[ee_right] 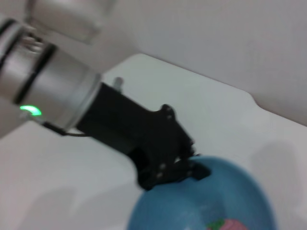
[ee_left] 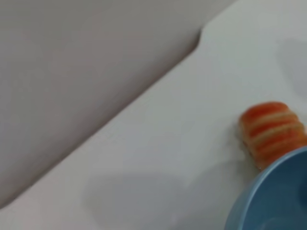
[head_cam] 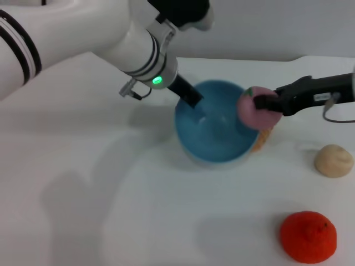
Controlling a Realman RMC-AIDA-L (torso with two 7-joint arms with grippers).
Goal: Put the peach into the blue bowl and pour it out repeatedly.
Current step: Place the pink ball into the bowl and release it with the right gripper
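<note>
The robot's left gripper needs to set the blue bowl down on the white table (head_cam: 208, 155) beside the striped toy. The bowl is still held above the table.
The blue bowl (head_cam: 213, 136) is held just above mid-table. My left gripper (head_cam: 192, 100) is shut on its far left rim. My right gripper (head_cam: 265, 104) reaches in from the right and is shut on the pink peach (head_cam: 250, 106). It holds the peach just above the bowl's right rim. The right wrist view shows the left arm's black gripper (ee_right: 168, 165) clamped on the bowl's edge (ee_right: 158, 203), with a sliver of the peach (ee_right: 225, 225) at the picture's border. The left wrist view shows the bowl's wall and a striped toy beside it.
An orange-and-cream striped toy (head_cam: 262, 139) lies against the bowl's right side; it also shows in the left wrist view (ee_left: 273, 132). A beige ball (head_cam: 333, 160) lies at the right. A bright orange bumpy fruit (head_cam: 308, 236) lies front right. The white table's far edge (ee_left: 199, 40) meets a grey wall.
</note>
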